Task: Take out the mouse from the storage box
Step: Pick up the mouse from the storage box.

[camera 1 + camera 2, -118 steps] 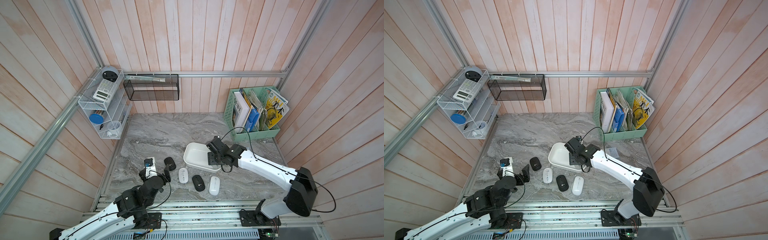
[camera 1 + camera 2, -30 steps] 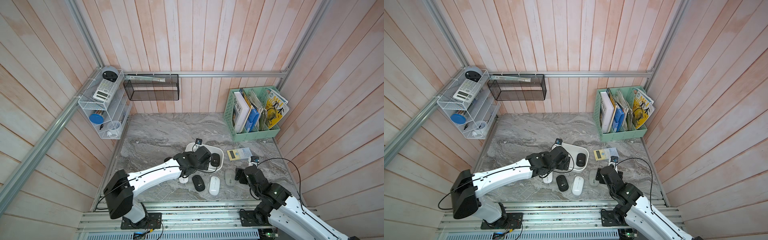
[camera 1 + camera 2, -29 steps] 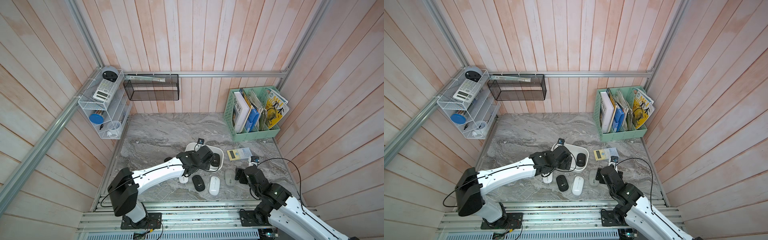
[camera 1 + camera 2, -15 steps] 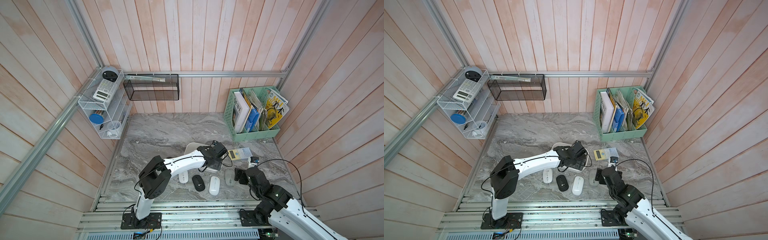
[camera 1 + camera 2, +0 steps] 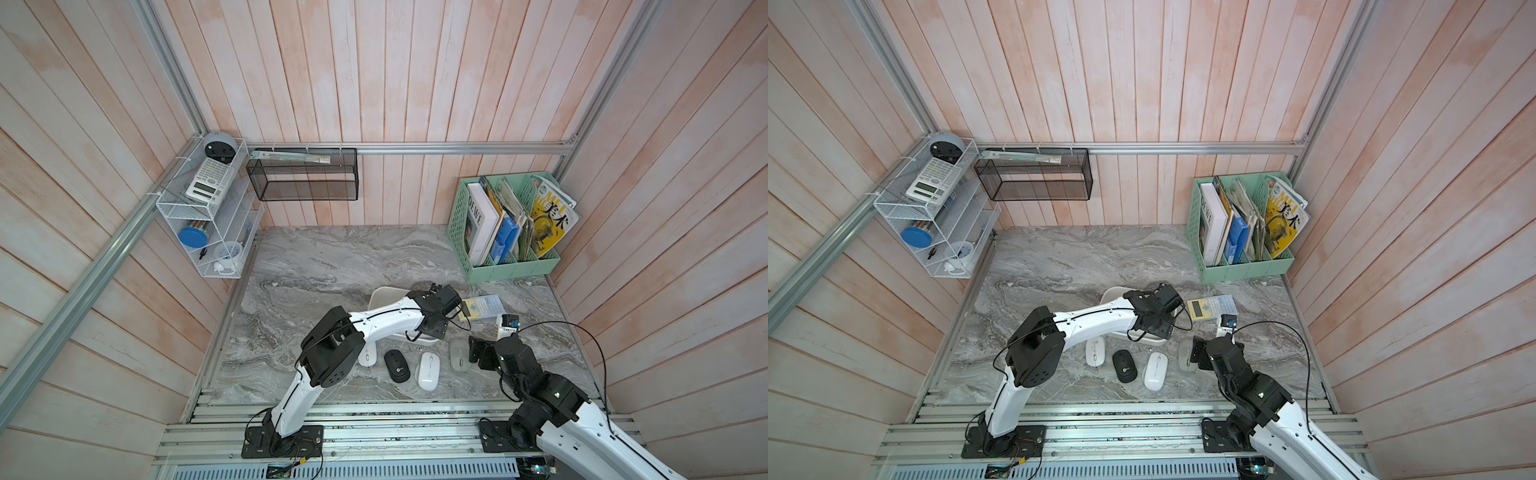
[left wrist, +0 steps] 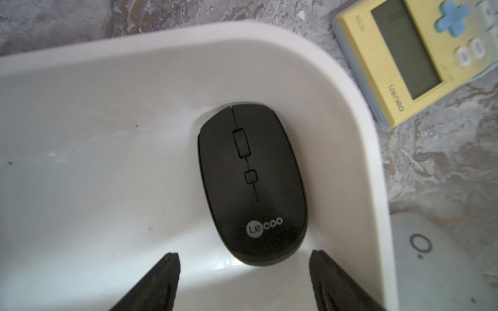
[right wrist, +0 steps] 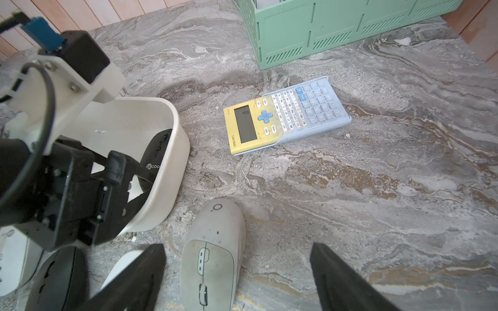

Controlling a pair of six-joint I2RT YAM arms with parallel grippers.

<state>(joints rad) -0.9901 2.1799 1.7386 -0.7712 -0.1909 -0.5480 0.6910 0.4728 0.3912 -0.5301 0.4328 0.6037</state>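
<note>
The black mouse touches the storage box's end; my left gripper will push the mouse's rear (image 6: 267,241) away from that end with one finger before gripping and lifting it.
A black mouse (image 6: 250,183) lies at the rounded end of the white storage box (image 6: 372,150), close to its wall. My left gripper (image 6: 244,255) reaches into the box and is open. Its two fingers stand either side of the mouse's rear end, apart from it. In both top views the left wrist (image 5: 434,316) covers the mouse, and the box's far rim (image 5: 380,296), left end and part of its near rim show. The right wrist view shows the mouse (image 7: 156,150) inside the box (image 7: 172,161). My right gripper (image 7: 237,250) is open, low over a grey mouse (image 7: 213,255) on the table.
A yellow and blue calculator (image 5: 482,306) lies just right of the box. A white mouse (image 5: 368,357), a black one (image 5: 397,365), a white one (image 5: 429,365) and the grey one (image 5: 458,353) lie in a row in front of it. A mint file holder (image 5: 507,232) stands at the back right.
My left gripper has swung right along the box to the black mouse and its jaws have narrowed somewhat. The right arm has stayed almost still at the grey mouse and its jaws have opened wider.
</note>
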